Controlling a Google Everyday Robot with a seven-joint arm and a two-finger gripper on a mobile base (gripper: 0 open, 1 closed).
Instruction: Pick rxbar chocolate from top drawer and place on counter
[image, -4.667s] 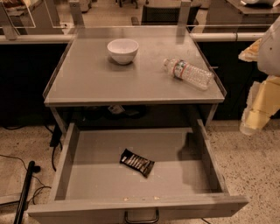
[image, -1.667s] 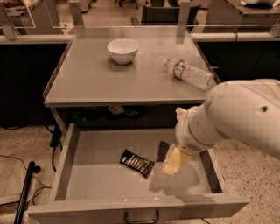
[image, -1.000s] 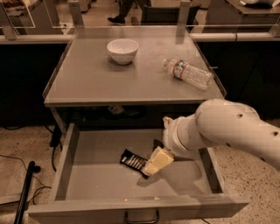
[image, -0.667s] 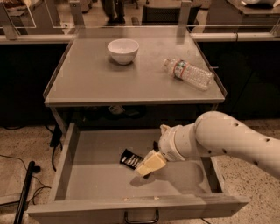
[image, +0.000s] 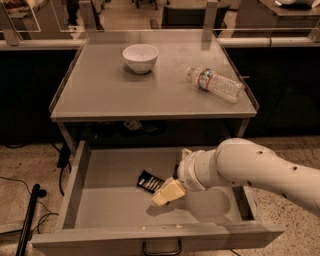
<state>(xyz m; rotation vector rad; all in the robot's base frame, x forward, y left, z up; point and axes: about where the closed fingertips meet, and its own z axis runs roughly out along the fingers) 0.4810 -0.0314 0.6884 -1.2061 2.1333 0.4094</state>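
Next, I close my gripper on the near end of the rxbar chocolate (image: 158, 187), the end toward the drawer's handle, inside the open top drawer.
The top drawer (image: 100, 200) is pulled open below the counter (image: 100, 90). The rxbar chocolate (image: 149, 181), black with white lettering, lies flat on the drawer bottom near the middle. My gripper (image: 167, 192) reaches in from the right on a thick white arm and hangs low in the drawer, its cream finger (image: 169, 192) right over the bar's right end, covering part of it.
A white bowl (image: 140, 57) stands at the back of the counter. A clear plastic water bottle (image: 215, 84) lies on its side at the counter's right. A dark handle (image: 161, 248) is on the drawer front. A black pole (image: 27, 220) and cables lie on the floor at left.
My arm has come in from the right, dropped into the drawer and moved left onto the bar. The bar, bowl and bottle have not moved.
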